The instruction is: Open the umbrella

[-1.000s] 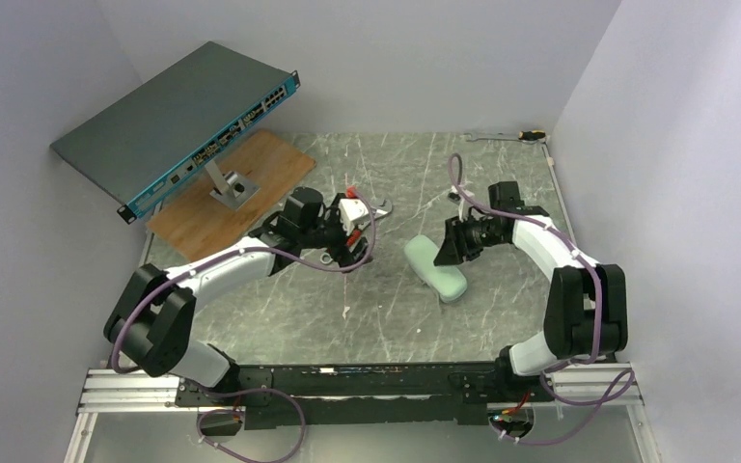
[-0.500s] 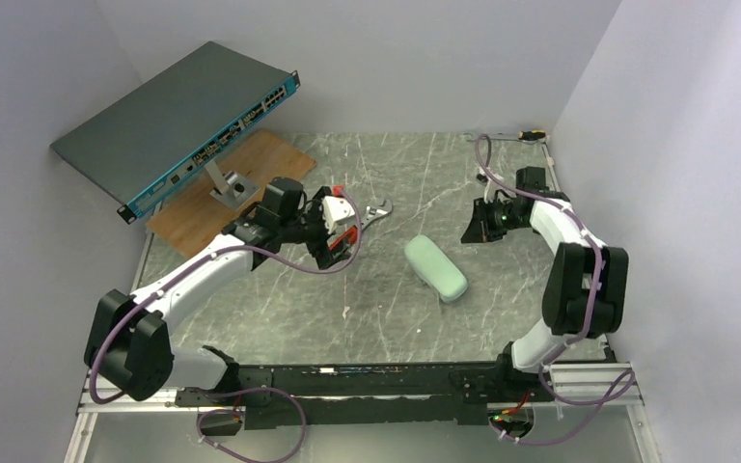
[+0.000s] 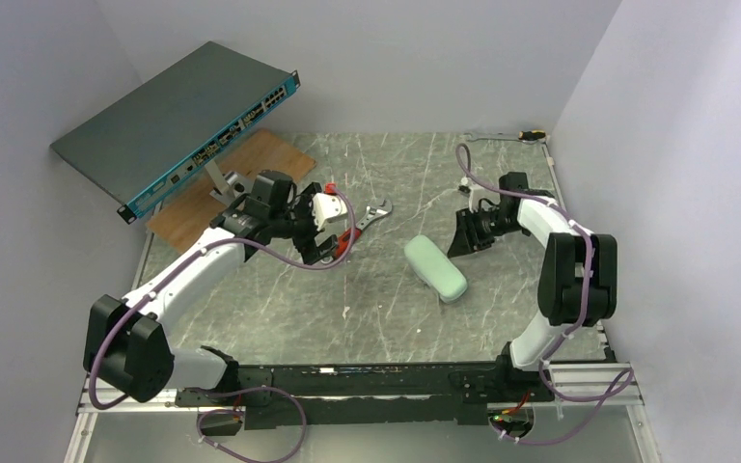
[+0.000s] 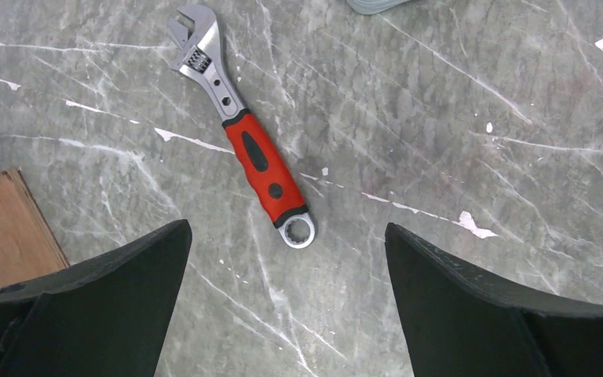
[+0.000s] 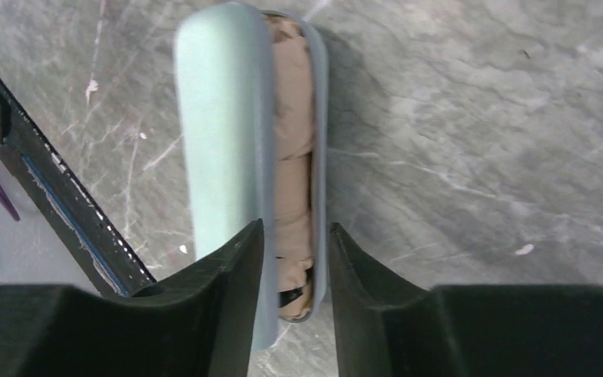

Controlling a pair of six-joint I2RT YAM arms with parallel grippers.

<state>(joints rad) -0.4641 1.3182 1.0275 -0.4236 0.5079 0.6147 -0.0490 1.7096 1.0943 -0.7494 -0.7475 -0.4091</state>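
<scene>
The case leaves just a narrow slot over the umbrella, so the robot's right gripper needs to widen the slot, grip the umbrella's dark end (image 5: 292, 296) and pull it out.
The umbrella (image 5: 292, 118) shows only as folded cream-tan fabric in the slot of a pale mint-green oblong case (image 5: 220, 118). The case lies right of centre on the table (image 3: 436, 268), and in the top view the umbrella is hidden inside it. My right gripper (image 5: 294, 228) is just beside the case's far right end (image 3: 458, 243), aimed at the slot. Its jaws are only narrowly apart and hold nothing. My left gripper (image 4: 284, 228) is wide open and empty, hovering over the ring end of a red-handled wrench (image 4: 259, 161), left of centre (image 3: 331, 241).
The wrench (image 3: 362, 217) lies between the arms. A network switch (image 3: 178, 121) on a stand sits over a wooden board (image 3: 251, 164) at the back left. A small tool (image 3: 507, 137) lies at the back right. Walls close in on both sides.
The left gripper has pulled back to the left, away from the centre. The right gripper left the case toward the back right, then came back beside its end.
</scene>
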